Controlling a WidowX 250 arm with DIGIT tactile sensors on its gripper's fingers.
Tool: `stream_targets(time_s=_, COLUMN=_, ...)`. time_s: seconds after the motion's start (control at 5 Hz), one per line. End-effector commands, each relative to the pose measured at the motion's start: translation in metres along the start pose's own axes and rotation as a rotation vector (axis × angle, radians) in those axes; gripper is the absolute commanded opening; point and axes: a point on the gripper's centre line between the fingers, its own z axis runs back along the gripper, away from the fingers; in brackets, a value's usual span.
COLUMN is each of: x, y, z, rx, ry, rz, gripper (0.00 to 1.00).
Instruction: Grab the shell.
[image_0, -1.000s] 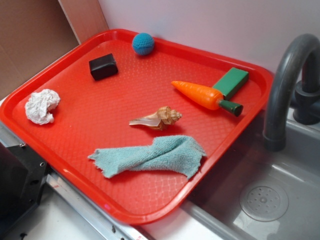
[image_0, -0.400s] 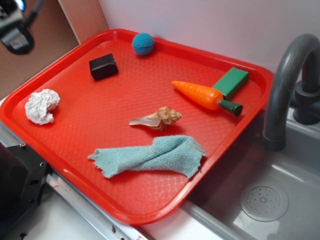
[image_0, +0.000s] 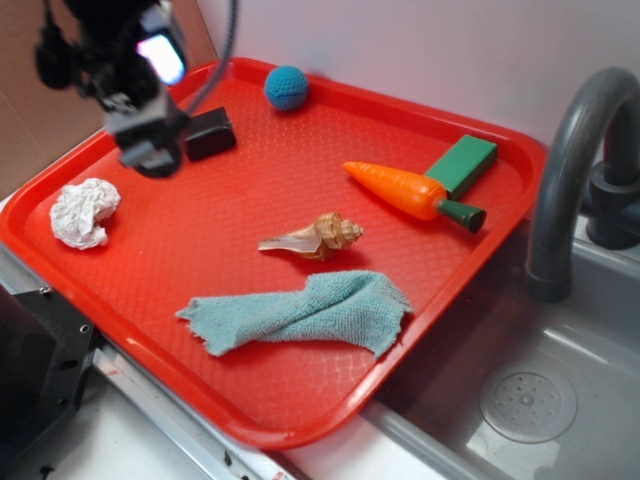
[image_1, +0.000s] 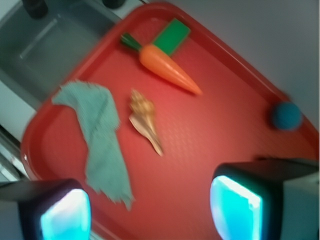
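The shell's widest part (image_0: 328, 234) (image_1: 142, 113), between its spiral end and its pale pointed tail, is next for my gripper to go to and close on.
The tan-brown spiral shell (image_0: 318, 236) lies near the middle of the red tray (image_0: 150, 300), its pale pointed tail to the left. In the wrist view the shell (image_1: 144, 119) lies ahead of the jaws, tail toward them. My gripper (image_0: 148, 140) hovers above the tray's far left part, well left of the shell, partly over the black block (image_0: 212, 132). It is open and empty; in the wrist view the gripper (image_1: 150, 212) shows two glowing cyan pads wide apart.
A teal cloth (image_0: 300, 312) lies just in front of the shell. An orange toy carrot (image_0: 405, 190) and green block (image_0: 462, 164) lie at the far right, a blue ball (image_0: 286, 87) at the back, a crumpled white paper ball (image_0: 82, 212) at the left. A grey faucet (image_0: 575, 160) and sink (image_0: 530, 400) stand right.
My gripper has come into view from the upper left and moved right and down over the tray's far left corner. The objects have not moved.
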Motion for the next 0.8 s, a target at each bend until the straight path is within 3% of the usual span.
stream_targets(time_s=0.0, x=0.031, y=-0.007, z=-0.033, rx=-0.038, ry=-0.044, rz=0.010, gripper=1.00)
stream_targets(time_s=0.2, x=0.039, y=-0.004, z=-0.050, rx=0.002, ry=-0.004, rz=0.007, gripper=1.00)
stream_targets(time_s=0.4, x=0.041, y=-0.005, z=-0.070, rx=-0.024, ry=0.032, rz=0.010, gripper=1.00)
stream_targets(time_s=0.6, x=0.041, y=0.000, z=-0.091, rx=-0.012, ry=0.087, rz=0.006, gripper=1.00)
